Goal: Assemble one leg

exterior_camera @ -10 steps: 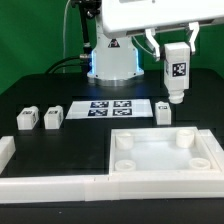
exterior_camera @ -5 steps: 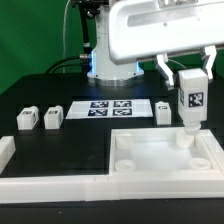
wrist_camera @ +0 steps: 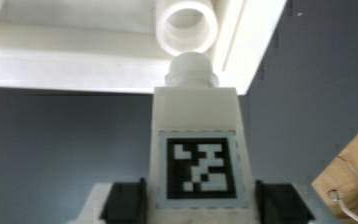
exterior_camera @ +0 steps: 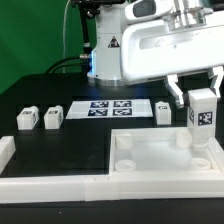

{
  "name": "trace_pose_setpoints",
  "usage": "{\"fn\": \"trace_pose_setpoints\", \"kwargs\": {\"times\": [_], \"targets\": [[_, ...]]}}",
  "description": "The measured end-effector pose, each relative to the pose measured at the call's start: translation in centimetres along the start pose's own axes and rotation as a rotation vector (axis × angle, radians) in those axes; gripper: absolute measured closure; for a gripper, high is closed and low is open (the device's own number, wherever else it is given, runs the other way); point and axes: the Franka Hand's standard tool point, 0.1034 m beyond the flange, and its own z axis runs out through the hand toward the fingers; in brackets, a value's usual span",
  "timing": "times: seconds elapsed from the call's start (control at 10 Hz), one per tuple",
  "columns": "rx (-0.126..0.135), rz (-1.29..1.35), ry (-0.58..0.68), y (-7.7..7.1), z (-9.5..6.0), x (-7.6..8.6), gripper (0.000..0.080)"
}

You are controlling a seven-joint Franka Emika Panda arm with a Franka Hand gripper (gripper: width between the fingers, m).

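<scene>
My gripper needs to let go of the leg in the front corner socket of the white tray-like piece (exterior_camera: 201, 165) (wrist_camera: 188, 27), below it.
My gripper (exterior_camera: 202, 93) is shut on a leg (exterior_camera: 202, 118), a white oblong block with a black-and-white tag. I hold it upright, its peg end down, over the near corner socket on the exterior view's right (exterior_camera: 183, 138) of the large white tray-like piece (exterior_camera: 160, 165). In the wrist view the leg (wrist_camera: 197, 140) runs between my fingers (wrist_camera: 126, 200), its round peg pointing at a round socket (wrist_camera: 190, 27). Three more legs stand on the table: two at the exterior view's left (exterior_camera: 26, 119) (exterior_camera: 52, 117) and one by the marker board (exterior_camera: 162, 111).
The marker board (exterior_camera: 110, 107) lies at the back middle of the black table. A white L-shaped wall (exterior_camera: 45, 182) runs along the front and the exterior view's left. The robot base (exterior_camera: 108, 60) stands behind.
My gripper has carried the leg toward the exterior view's right and lower, from beside the marker board to over the tray piece's near right corner socket.
</scene>
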Motion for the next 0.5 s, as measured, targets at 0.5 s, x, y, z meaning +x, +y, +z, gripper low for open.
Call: {"fn": "trace_pose_setpoints", "kwargs": {"times": [0.5], "targets": [[0.002, -0.009, -0.017, -0.1, 1.5, -1.1, 0.0508]]}}
